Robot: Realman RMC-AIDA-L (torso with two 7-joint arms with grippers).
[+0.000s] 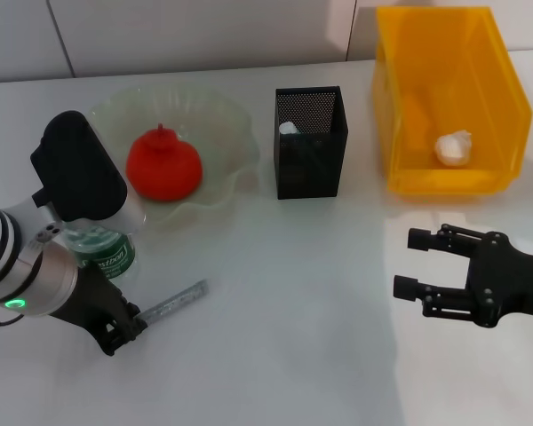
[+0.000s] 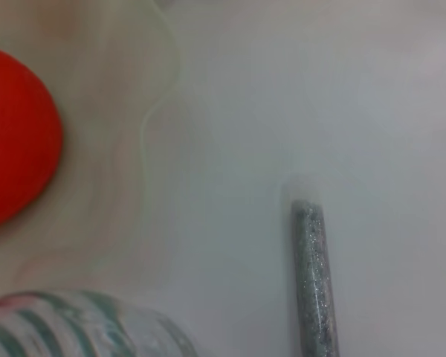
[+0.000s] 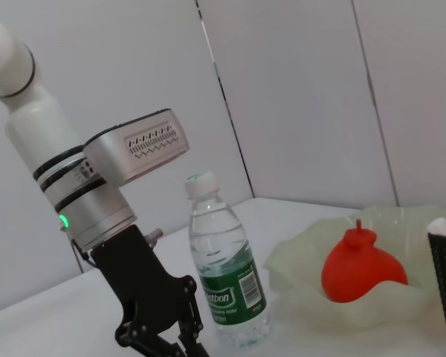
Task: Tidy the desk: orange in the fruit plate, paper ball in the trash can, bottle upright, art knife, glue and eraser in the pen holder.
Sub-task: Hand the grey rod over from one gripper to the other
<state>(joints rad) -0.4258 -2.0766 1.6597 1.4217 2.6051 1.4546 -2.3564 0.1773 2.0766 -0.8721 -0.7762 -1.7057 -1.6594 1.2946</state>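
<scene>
The grey tube lies flat far from my right gripper, so my left gripper will take the tube's near end and offer the tube's loose end (image 1: 202, 287) to my right gripper.
The bottle (image 1: 107, 255) (image 3: 227, 275) stands upright just behind my left arm. A grey glittery tube with a clear cap, which looks like the glue (image 1: 176, 300) (image 2: 314, 275), lies flat on the table. My left gripper (image 1: 120, 335) (image 3: 162, 343) is low at its near end with its fingers nearly closed. The orange (image 1: 164, 166) (image 3: 360, 268) sits in the fruit plate (image 1: 226, 124). The paper ball (image 1: 453, 147) lies in the yellow trash can (image 1: 400, 169). A white piece, perhaps the eraser (image 1: 288, 128), shows inside the black pen holder (image 1: 311, 151). No art knife shows. My right gripper (image 1: 409, 264) hovers open at the right.
The plate's wavy rim (image 2: 145, 149) and the bottle's base (image 2: 82, 327) lie close to the left gripper. The pen holder stands between the plate and the trash can. A wall runs along the table's far edge.
</scene>
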